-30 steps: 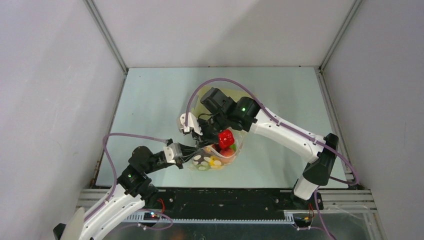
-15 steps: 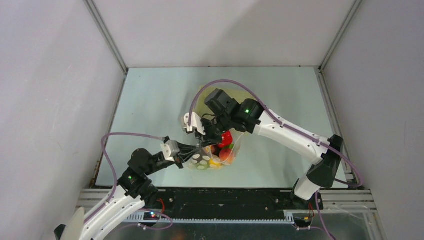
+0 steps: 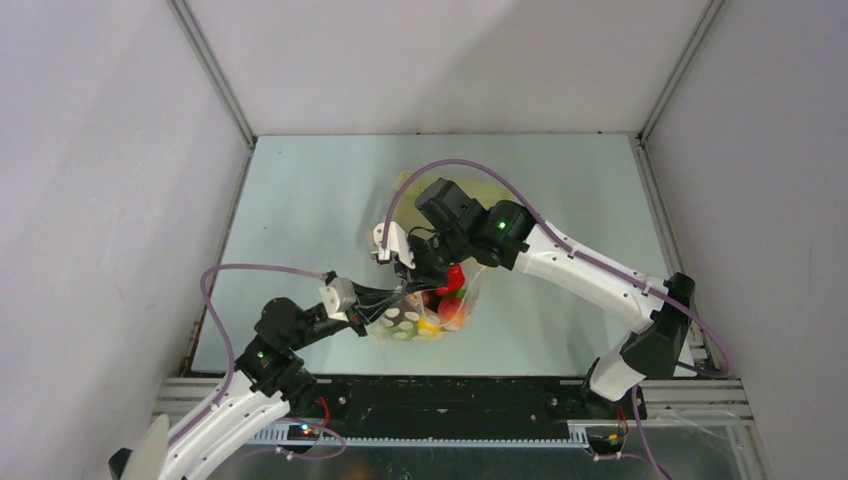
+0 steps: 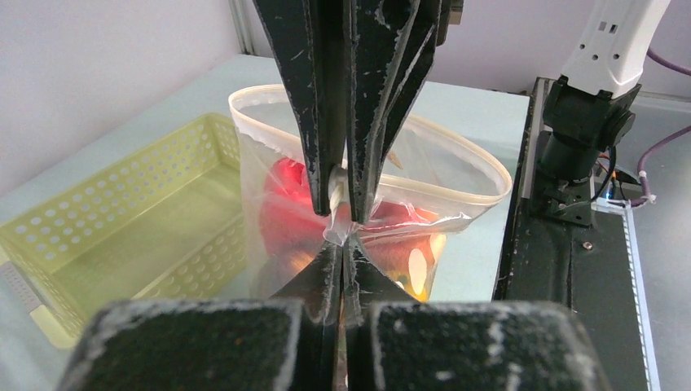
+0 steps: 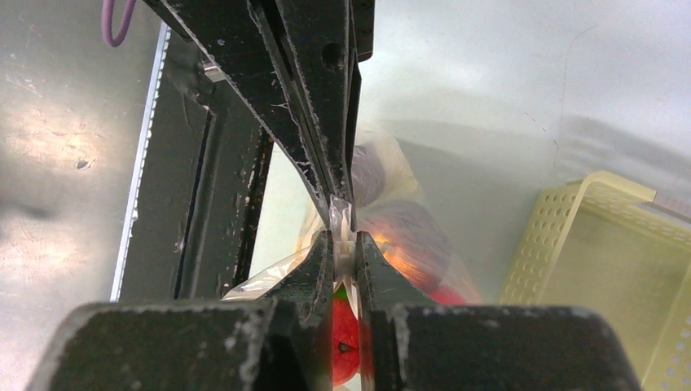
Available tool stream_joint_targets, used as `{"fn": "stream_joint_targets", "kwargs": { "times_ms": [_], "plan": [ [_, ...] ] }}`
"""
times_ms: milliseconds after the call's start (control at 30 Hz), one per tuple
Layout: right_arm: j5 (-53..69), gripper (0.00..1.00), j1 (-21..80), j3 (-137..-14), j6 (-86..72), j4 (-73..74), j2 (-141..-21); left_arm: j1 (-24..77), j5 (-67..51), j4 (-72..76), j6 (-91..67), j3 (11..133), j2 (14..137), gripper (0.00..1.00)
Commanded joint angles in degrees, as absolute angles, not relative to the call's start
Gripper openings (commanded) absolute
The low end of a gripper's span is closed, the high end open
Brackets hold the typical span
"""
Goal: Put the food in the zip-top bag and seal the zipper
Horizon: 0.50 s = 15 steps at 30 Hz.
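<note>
Next, my left gripper opens, reaches in farther and takes more plastic [image 4: 343,217] below the zipper strip, because it pinches just a sliver of the bag's end.
The clear zip-top bag [image 3: 428,318], white dots on its near side, lies mid-table with food inside: a red piece [image 3: 453,277], orange and yellow ones. My left gripper [image 3: 396,298] is shut on the bag's left end [image 4: 345,235]. Directly facing it, my right gripper [image 3: 419,279] is shut on the white zipper strip [image 5: 343,244] at the same corner. In the left wrist view the mouth [image 4: 456,167] behind the pinch gapes as an open loop over a red piece [image 4: 285,195]. The right wrist view shows a red piece [image 5: 345,342] and a dark purple one [image 5: 417,235] through the plastic.
A pale yellow latticed basket [image 3: 405,188] sits just beyond the bag, mostly under my right arm, and its wall [image 4: 122,212] stands close to the bag's far side. The black base rail [image 5: 204,204] runs along the table's near edge.
My right arm has swung slightly to the right and its wrist now covers part of the red piece. The left gripper keeps its hold on the bag's end.
</note>
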<state>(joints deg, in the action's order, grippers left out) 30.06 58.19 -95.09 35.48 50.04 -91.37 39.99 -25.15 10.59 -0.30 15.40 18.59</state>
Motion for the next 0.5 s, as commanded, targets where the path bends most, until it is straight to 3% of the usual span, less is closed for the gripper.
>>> {"fn": "stream_joint_targets", "kwargs": {
  "times_ms": [0,467],
  "plan": [
    [23.78,0.12,56.66,-92.32,31.59,49.49,-88.48,39.8,-24.03,16.07,-1.72,15.39,16.61,0.0],
    [24.16,0.16,54.64,-88.76,28.4,48.81,-86.05,39.77,-24.1,16.29,-2.49,14.84,16.57,0.0]
  ]
}}
